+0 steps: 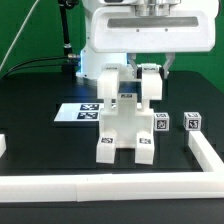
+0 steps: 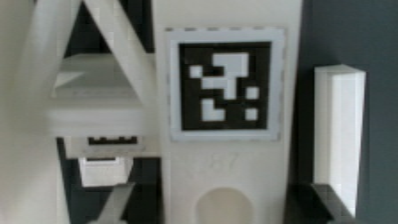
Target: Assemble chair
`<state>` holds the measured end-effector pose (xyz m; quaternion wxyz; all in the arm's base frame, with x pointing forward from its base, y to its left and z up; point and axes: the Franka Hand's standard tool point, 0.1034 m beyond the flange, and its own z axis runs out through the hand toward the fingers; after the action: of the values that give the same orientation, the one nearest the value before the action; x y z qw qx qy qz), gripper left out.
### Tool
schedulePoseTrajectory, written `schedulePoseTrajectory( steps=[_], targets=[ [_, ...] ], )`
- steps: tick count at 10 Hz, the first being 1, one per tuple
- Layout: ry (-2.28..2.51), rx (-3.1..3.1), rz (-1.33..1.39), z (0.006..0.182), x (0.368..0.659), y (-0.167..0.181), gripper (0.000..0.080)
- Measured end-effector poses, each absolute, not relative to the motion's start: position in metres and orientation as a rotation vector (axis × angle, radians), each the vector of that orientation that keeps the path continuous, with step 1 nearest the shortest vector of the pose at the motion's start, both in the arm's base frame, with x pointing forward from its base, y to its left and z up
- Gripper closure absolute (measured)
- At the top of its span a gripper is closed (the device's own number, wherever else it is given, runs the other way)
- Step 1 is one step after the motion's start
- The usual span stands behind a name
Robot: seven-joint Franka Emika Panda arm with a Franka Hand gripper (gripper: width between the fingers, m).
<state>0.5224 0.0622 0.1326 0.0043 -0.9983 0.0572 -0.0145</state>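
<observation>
I will release the upper tagged slab from my gripper once it is seated low on top of the chair's blocky white body [image 1: 115, 106]. The slab is now still held above that body, so it's too early to let go.
The partly built chair [image 1: 124, 130] stands upright in the middle of the black table, a blocky white body with square tags on its sides. My gripper [image 1: 130, 78] comes down on it from above and is shut on its upper tagged slab [image 1: 127, 92]. In the wrist view that slab [image 2: 222, 150] fills the middle, its black-and-white tag facing the camera, and my gripper [image 2: 214, 205] has a dark finger on each side of it. A white border rail [image 2: 338, 120] on the table runs beside the slab. Two small tagged blocks [image 1: 163, 122] [image 1: 191, 122] lie at the exterior view's right.
The marker board [image 1: 82, 110] lies flat behind the chair at the exterior view's left. White border rails run along the front [image 1: 110, 186] and the right side [image 1: 205, 150]. A short white block [image 1: 3, 146] sits at the left edge.
</observation>
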Motion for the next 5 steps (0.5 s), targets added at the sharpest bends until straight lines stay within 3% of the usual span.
schedulePoseTrajectory(
  steps=[5],
  targets=[
    [0.202, -3.119, 0.053, 0.140, 0.503, 0.063, 0.0515]
  ],
)
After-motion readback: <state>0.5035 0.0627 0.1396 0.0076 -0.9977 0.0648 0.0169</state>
